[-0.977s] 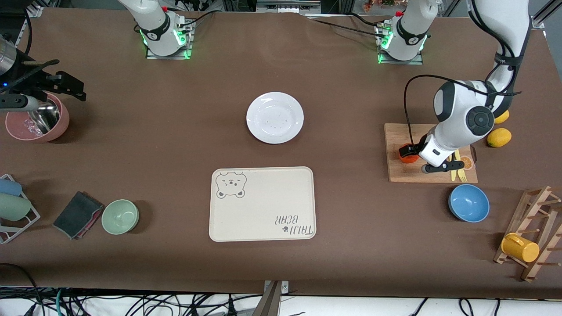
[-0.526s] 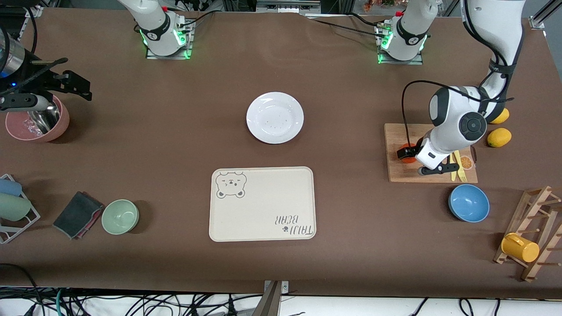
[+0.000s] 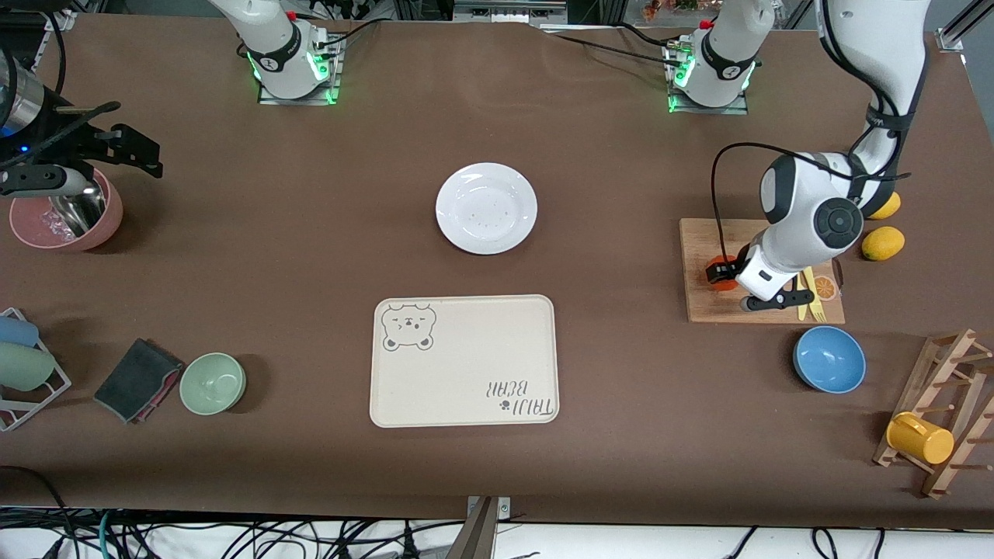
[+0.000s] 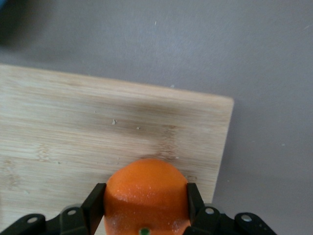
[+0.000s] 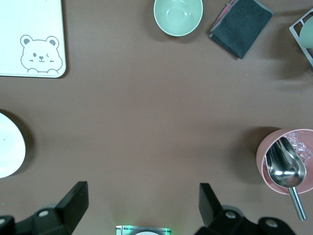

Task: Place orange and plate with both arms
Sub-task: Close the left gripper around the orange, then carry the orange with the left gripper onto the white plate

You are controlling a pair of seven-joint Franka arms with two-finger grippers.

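I need to use my left gripper to let go of the orange on the white plate, just off its middle [image 3: 481,192], away from the cream bear-print tray.
The orange [image 3: 723,281] sits between the fingers of my left gripper [image 3: 722,273] at the edge of a wooden cutting board [image 3: 703,307] toward the left arm's end of the table. In the left wrist view both pads [image 4: 94,205] press the sides of the orange [image 4: 145,193] over the board [image 4: 73,122]. I cannot tell whether the orange touches the board. The white plate [image 3: 486,208] lies bare at the table's middle and shows partly in the right wrist view [image 5: 7,147]. My right gripper [image 3: 144,155] is open and empty beside a pink bowl [image 3: 66,221]; it also shows in the right wrist view [image 5: 142,205].
The cream bear-print tray [image 3: 464,361] lies nearer the camera than the plate. A blue bowl [image 3: 828,359], two lemons [image 3: 883,243] and a rack with a yellow mug [image 3: 920,439] surround the board, and a yellow fork [image 3: 814,299] lies on it. A green bowl [image 3: 213,383] and dark cloth [image 3: 138,379] lie toward the right arm's end.
The left arm's wrist has shifted slightly over the board with the orange between its fingers. The right gripper has moved a little toward the table's middle.
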